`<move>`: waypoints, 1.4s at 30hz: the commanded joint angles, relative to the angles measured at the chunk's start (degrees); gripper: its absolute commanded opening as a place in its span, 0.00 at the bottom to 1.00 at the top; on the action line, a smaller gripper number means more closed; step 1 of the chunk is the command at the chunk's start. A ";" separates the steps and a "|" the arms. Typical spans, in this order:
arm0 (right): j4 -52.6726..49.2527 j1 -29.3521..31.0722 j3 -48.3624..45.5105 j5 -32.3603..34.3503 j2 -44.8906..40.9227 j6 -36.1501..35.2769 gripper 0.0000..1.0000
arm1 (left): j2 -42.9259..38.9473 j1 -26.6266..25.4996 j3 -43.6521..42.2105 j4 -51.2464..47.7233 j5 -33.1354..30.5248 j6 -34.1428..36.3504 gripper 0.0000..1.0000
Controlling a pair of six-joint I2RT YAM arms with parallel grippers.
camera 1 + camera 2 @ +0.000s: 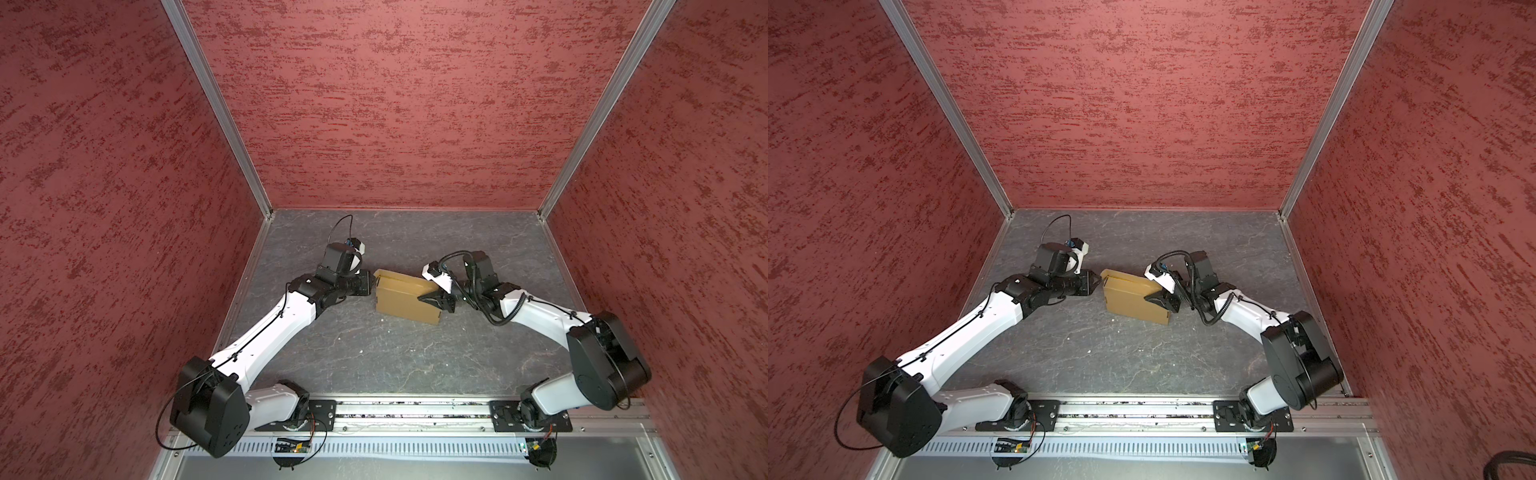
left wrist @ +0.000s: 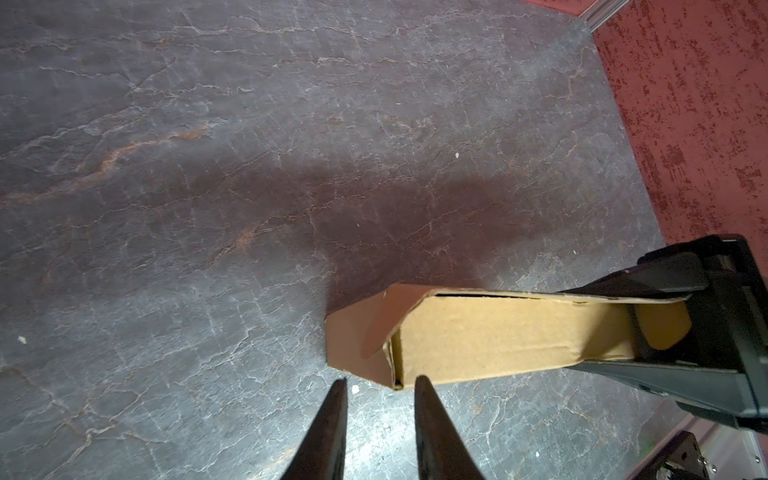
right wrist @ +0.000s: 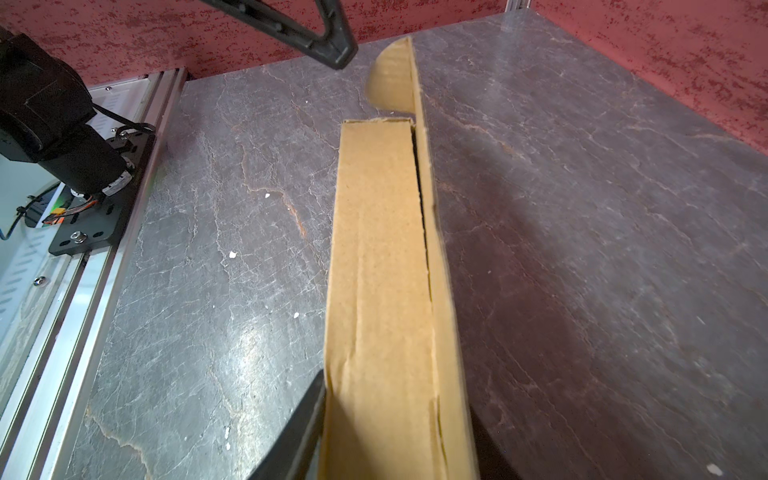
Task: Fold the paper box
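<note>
Next, my left gripper pinches the rounded flap against the box's end (image 2: pixel 397 356) while my right gripper holds the box, because that flap sticks out from the paper box's end.
The paper box (image 1: pixel 401 299) (image 1: pixel 1129 300) stands on a long narrow side on the grey slate table as a brown carton, turned slightly askew. At its left end a rounded flap (image 3: pixel 392 79) (image 2: pixel 353 340) stands out, not tucked in. My right gripper (image 1: pixel 429 300) (image 1: pixel 1155 300) (image 3: pixel 395 399) is shut on the paper box (image 3: pixel 378 249), one finger on each broad face of the right end. My left gripper (image 1: pixel 369 284) (image 1: pixel 1098 282) (image 2: pixel 380 380) hovers just off the left end of the box (image 2: pixel 498 336), open by a narrow gap with nothing between its fingers.
Red textured walls close in the table (image 1: pixel 374 357) on three sides. An aluminium rail (image 1: pixel 415 411) with both arm bases runs along the front edge. Small white crumbs dot the slate.
</note>
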 commanded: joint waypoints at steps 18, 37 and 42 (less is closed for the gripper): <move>-2.57 0.02 -0.46 0.64 0.37 0.17 0.28 | 5.87 -0.06 3.78 0.07 -0.43 4.68 0.29; -2.75 0.06 -0.08 0.99 0.77 0.46 0.27 | 8.10 -2.41 4.89 2.87 0.90 3.38 0.13; -2.92 -0.01 -0.06 1.03 0.77 0.46 0.27 | 8.23 -2.61 4.86 2.81 -0.03 3.27 0.08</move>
